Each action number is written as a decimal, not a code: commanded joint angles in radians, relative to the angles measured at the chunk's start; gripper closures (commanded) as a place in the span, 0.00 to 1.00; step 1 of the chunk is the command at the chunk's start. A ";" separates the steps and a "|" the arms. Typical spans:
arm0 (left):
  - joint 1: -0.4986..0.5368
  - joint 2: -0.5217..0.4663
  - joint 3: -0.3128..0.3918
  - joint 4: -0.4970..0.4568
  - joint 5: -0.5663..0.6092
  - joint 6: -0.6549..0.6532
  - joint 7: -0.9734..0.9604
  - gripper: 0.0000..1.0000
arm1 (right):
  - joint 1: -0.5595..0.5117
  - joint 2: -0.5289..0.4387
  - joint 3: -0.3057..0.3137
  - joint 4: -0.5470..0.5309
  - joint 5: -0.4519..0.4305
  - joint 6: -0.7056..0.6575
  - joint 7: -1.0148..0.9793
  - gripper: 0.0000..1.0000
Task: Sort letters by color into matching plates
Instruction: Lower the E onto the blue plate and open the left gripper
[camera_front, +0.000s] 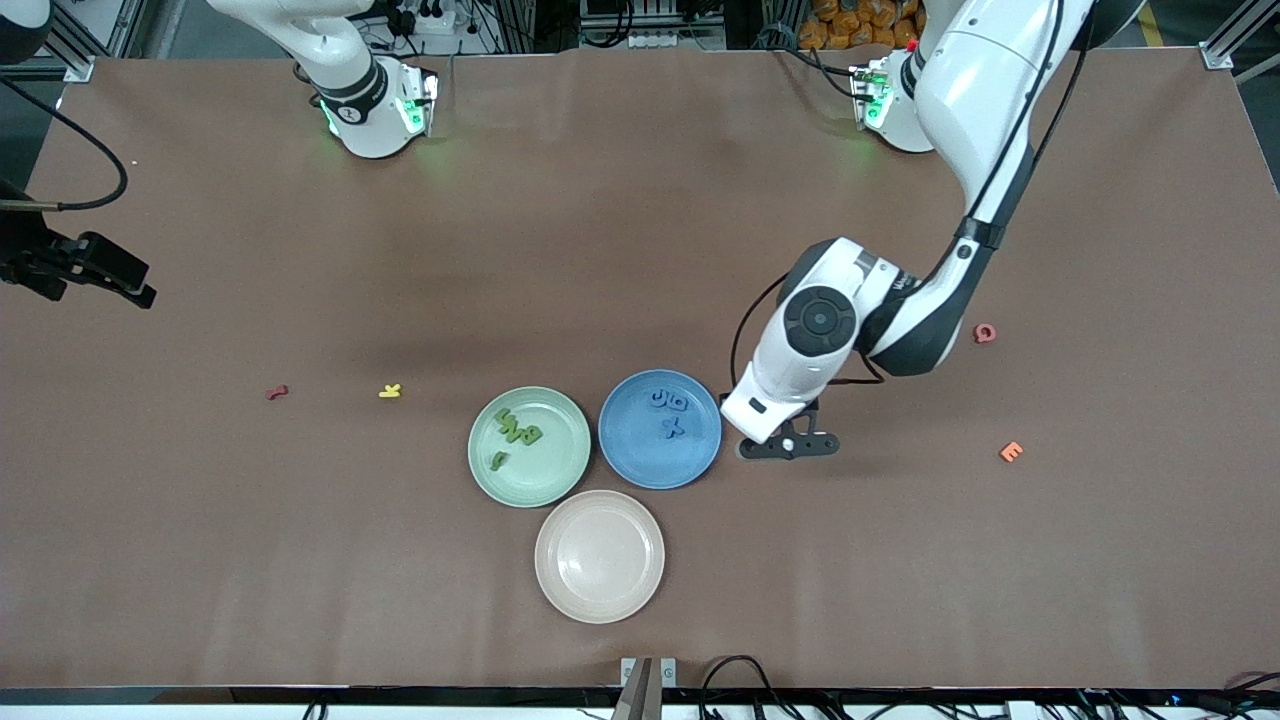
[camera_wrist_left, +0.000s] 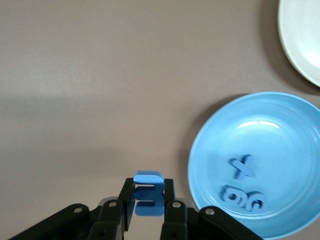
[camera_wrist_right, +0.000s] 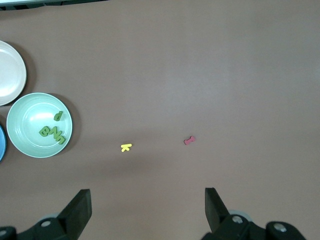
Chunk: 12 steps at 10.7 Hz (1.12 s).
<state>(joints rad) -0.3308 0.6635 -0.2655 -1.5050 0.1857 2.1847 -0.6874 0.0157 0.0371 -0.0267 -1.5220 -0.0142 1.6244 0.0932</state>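
Note:
My left gripper is to let go of the small blue letter, now held over bare table, in the blue plate (camera_front: 659, 409) (camera_wrist_left: 257, 189), right up against the blue letters there.
My left gripper (camera_front: 790, 441) is shut on a small blue letter (camera_wrist_left: 149, 199), held upright between its fingers over bare table just beside the blue plate (camera_front: 640, 458), toward the left arm's end. That plate holds blue letters (camera_front: 668, 404) and a blue cross. The pale green plate (camera_front: 560, 472) holds several green letters (camera_front: 518, 430). Nearer the front camera, the beige-pink plate (camera_front: 600, 556) has nothing in it. My right gripper (camera_wrist_right: 146, 195) hangs open and high over the right arm's end of the table.
A yellow letter (camera_front: 390, 391) and a dark red piece (camera_front: 277, 392) lie loose toward the right arm's end. A red ring letter (camera_front: 985, 333) and an orange E (camera_front: 1011, 452) lie toward the left arm's end. The table is brown.

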 joint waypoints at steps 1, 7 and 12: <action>-0.040 0.016 0.012 0.029 -0.022 0.000 -0.043 1.00 | -0.014 -0.005 0.011 -0.001 0.010 0.002 -0.001 0.00; -0.128 0.044 0.008 0.028 -0.029 0.122 -0.147 1.00 | -0.011 0.000 0.011 -0.003 0.011 0.003 -0.001 0.00; -0.181 0.067 0.009 0.028 -0.080 0.242 -0.178 0.82 | -0.005 0.000 0.011 -0.003 0.010 0.002 -0.001 0.00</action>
<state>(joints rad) -0.4926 0.7170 -0.2659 -1.4992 0.1289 2.4063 -0.8524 0.0171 0.0390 -0.0223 -1.5239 -0.0142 1.6247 0.0932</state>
